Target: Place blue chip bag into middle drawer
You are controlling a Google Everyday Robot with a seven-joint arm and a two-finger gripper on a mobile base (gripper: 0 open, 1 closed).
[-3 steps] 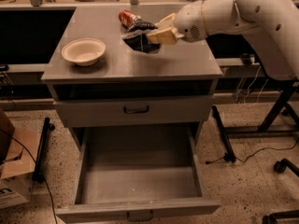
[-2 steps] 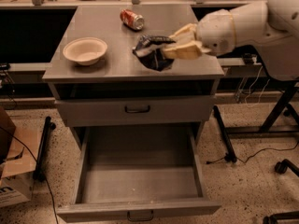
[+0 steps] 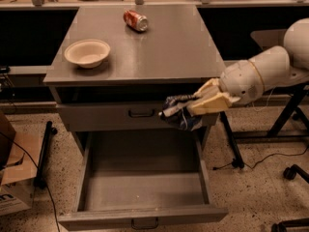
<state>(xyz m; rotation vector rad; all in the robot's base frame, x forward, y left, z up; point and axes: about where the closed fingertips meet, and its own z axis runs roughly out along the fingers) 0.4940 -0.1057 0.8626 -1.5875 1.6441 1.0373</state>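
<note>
Next, my gripper puts the blue chip bag down on the middle drawer's bare bottom behind the drawer's handle (image 3: 165, 181), slightly toward my arm.
My gripper (image 3: 190, 108) is shut on the blue chip bag (image 3: 177, 116), a crumpled dark-blue foil bag with silvery print. It holds the bag in the air in front of the cabinet, level with the closed drawer front (image 3: 135, 114), above the right rear part of the open drawer. The middle drawer (image 3: 145, 187) is pulled fully out below, a wide grey box with low side walls and a bare flat floor. Its small dark handle (image 3: 145, 223) shows on the front panel. My white arm (image 3: 260, 74) reaches in from the right.
A cream bowl (image 3: 87, 52) and a red soda can (image 3: 135, 20) lying on its side rest on the grey cabinet top (image 3: 169, 47). A cardboard box (image 3: 12, 178) sits on the floor at left. Black stand legs (image 3: 231, 144) and cables lie on the floor at right.
My gripper has carried the blue chip bag off the cabinet top, forward and down, to hang in front of the cabinet over the open drawer.
</note>
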